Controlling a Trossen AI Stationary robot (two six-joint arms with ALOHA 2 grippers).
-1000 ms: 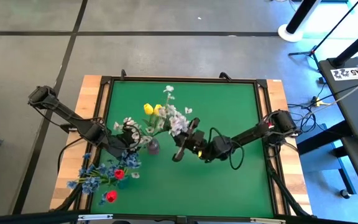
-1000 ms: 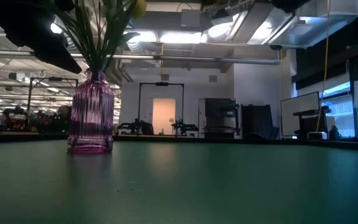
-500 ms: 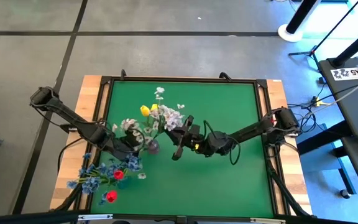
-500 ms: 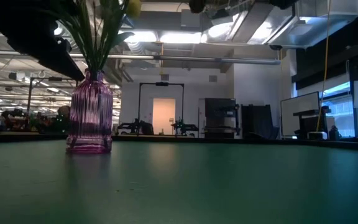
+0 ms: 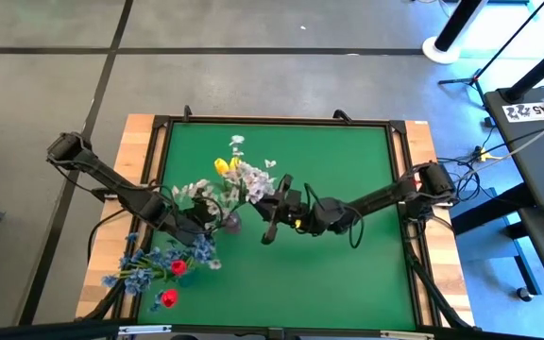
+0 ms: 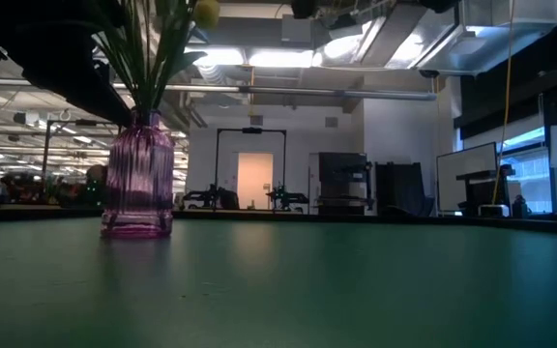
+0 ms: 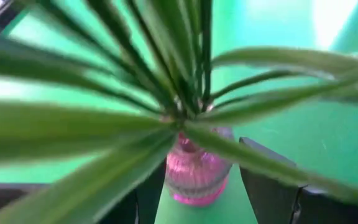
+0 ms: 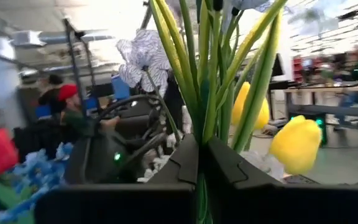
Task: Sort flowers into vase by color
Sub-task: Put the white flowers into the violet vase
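Note:
Next, I let go of the white blossoms with my right gripper in the ribbed purple vase (image 5: 227, 223) on the green mat.
A ribbed purple vase (image 5: 231, 223) (image 6: 136, 184) stands on the green mat and holds a bunch of flowers: yellow tulips (image 5: 222, 166) and white blossom clusters (image 5: 249, 179). My right gripper (image 8: 202, 146) comes from the table's right and is shut on the bunch above the vase. My left gripper (image 5: 204, 215) is open at the vase's left. Its fingers stand on either side of the vase (image 7: 194, 177); whether they touch it I cannot tell. Blue blossoms (image 5: 144, 269) and red tulips (image 5: 169, 298) stand in a blue vase at the near left corner. My right gripper pinches several green stems (image 8: 202, 124) of the bunch together between its two fingers, partway up, above the vase's mouth. The fingers come about level from the table's right and lie across the stems. The stems stand nearly upright, their lower ends down in the vase.
The mat has a raised black frame (image 5: 272, 121) with wooden table edges outside it. The blue and red flowers in the blue vase reach partly over the near left edge. Bare green mat (image 5: 348, 274) stretches over the right and near parts. Beyond the table is a workshop room.
My right gripper has turned and tipped while keeping hold of the stems. The flower heads have swung toward the table's left, and the stems' lower ends have stayed in the vase. My left gripper has sunk a little beside the vase, still open.

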